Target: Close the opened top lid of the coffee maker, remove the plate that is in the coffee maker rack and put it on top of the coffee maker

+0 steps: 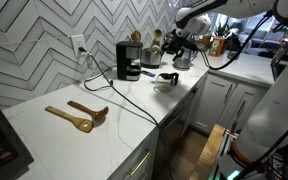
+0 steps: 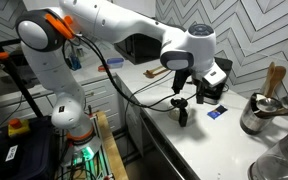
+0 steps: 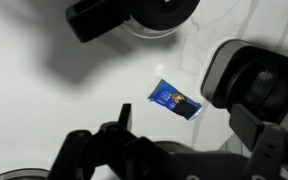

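Next, I move my gripper down toward the coffee maker (image 1: 136, 72) (image 3: 235, 97) standing on the counter, and close it there.
The black coffee maker (image 1: 128, 58) stands at the back of the white counter against the tiled wall. In an exterior view it (image 2: 212, 90) is partly behind my arm. Its top lid is shut. A pale shape in its front bay (image 1: 133, 71) looks like the plate. My gripper (image 1: 177, 47) (image 2: 200, 93) points down over the counter in front of the machine. In the wrist view its fingers (image 3: 179, 125) are spread apart and empty above a blue packet (image 3: 174, 100).
A glass carafe with a black handle (image 1: 166, 80) (image 3: 154, 15) sits in front of the machine. A steel pot (image 1: 182, 58) (image 2: 258, 115) and a utensil holder (image 2: 274, 82) stand nearby. Two wooden spoons (image 1: 79, 115) lie on the counter. A black cord (image 1: 124, 95) crosses it.
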